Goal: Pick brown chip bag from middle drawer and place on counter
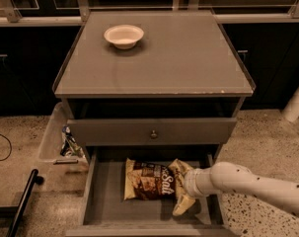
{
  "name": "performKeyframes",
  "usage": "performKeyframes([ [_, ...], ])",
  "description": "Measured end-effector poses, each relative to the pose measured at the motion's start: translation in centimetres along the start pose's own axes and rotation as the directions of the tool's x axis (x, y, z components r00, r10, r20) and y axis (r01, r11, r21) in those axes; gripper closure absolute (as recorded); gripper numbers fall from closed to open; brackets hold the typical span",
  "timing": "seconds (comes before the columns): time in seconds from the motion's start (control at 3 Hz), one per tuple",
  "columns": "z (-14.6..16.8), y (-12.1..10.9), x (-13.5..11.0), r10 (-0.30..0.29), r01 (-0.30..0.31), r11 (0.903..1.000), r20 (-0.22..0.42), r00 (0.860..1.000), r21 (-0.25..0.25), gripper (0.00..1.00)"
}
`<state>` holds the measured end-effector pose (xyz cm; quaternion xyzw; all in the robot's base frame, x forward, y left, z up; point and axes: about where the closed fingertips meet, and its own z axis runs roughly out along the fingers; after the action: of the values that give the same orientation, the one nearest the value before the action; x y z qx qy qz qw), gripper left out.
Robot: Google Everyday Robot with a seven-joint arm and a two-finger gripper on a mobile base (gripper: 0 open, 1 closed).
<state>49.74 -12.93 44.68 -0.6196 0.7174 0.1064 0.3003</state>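
Observation:
My gripper's fingers stand apart at the brown chip bag's end (171,184) farthest from the clear plastic bin, and it should close there next.
The brown chip bag (148,180) lies flat on the grey bottom of the open middle drawer (107,204), its "Salt" lettering facing up. My gripper (175,188) has come in from the right on a white arm (247,181) and sits low in the drawer at the bag's right end. One cream finger (179,168) rests by the bag's upper right corner, the other points toward the drawer's front, and the two stand apart. The bag is on the drawer bottom, not lifted. The counter (183,58) above is grey and glossy.
A white bowl (123,35) stands at the counter's back left. The closed drawer front with a round knob (152,132) overhangs the open drawer. A clear plastic bin (53,139) with packets sits on the floor at left, beside a black bar (21,204). A white post (297,102) stands at right.

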Motion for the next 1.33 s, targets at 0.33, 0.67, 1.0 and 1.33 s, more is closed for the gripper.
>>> performKeyframes([
  [0.33, 1.4, -1.1, -0.9, -0.042, 0.04, 0.9981, 0.043, 0.998, 0.048, 0.0],
  [0.67, 3.2, -2.0, -1.3, -0.078, 0.071, 0.9947, 0.091, 0.993, 0.075, 0.0],
  [1.0, 5.0, -3.0, -1.4, -0.096, 0.085, 0.9933, 0.141, 0.985, 0.078, 0.0],
  [1.33, 6.8, -3.4, -1.6, -0.099, 0.089, 0.994, 0.173, 0.98, 0.064, 0.0],
])
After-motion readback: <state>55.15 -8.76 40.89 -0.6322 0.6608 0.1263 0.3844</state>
